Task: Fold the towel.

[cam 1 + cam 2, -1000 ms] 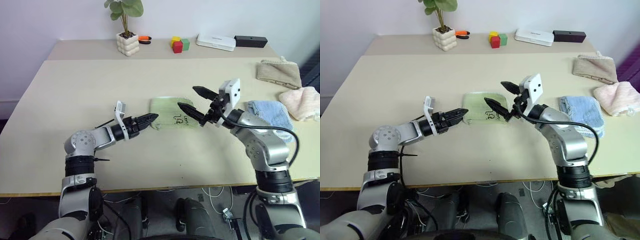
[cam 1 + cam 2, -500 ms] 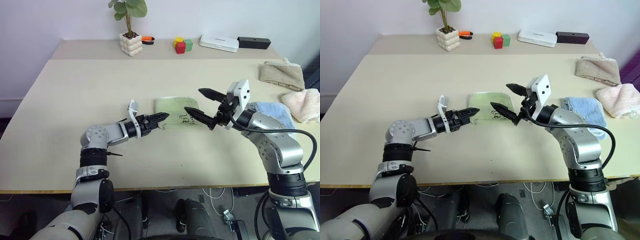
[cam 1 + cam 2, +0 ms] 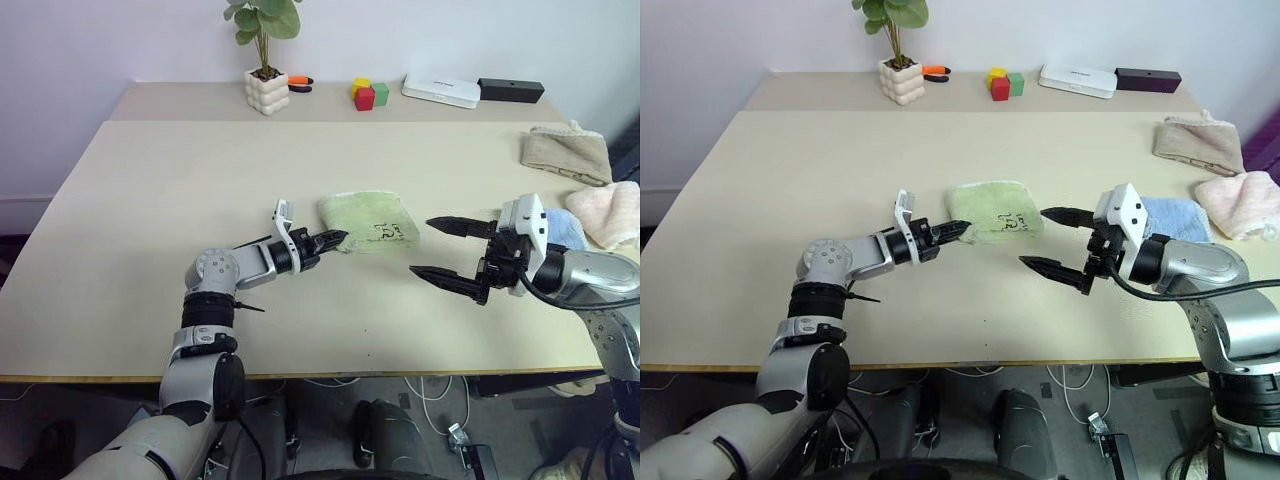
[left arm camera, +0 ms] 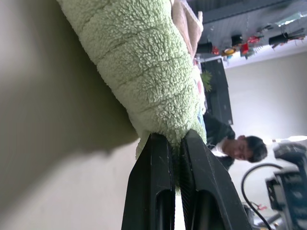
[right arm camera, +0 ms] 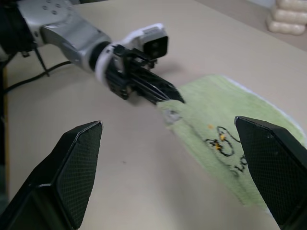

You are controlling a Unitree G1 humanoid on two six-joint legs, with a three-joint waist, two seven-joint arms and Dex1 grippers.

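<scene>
Next, my left gripper lets go of the towel on the bare table [image 3: 153, 215] near the table's side edge opposite the pink towel.
The towel [image 3: 370, 220] is light green, folded, and lies flat mid-table with a dark printed mark on its right part. My left gripper [image 3: 335, 239] reaches in level from the left and is shut on the towel's near left corner. The left wrist view shows the two black fingers [image 4: 153, 182] pinching the terry edge [image 4: 144, 72]. My right gripper [image 3: 420, 246] hovers to the right of the towel, apart from it, open wide with nothing between its fingers. In the right wrist view the towel [image 5: 240, 124] and the left gripper [image 5: 168, 96] lie ahead.
A light blue towel [image 3: 570, 228] lies just behind my right hand, with a pink towel [image 3: 612, 210] and a beige towel [image 3: 563, 150] further right. A potted plant [image 3: 267, 90], coloured blocks [image 3: 366, 94], a white box [image 3: 439, 90] and a black box [image 3: 510, 90] line the far edge. A person [image 4: 240, 146] is in the background.
My left gripper slid right to the towel's corner and closed on it. My right gripper drew back to the right, away from the towel, still open.
</scene>
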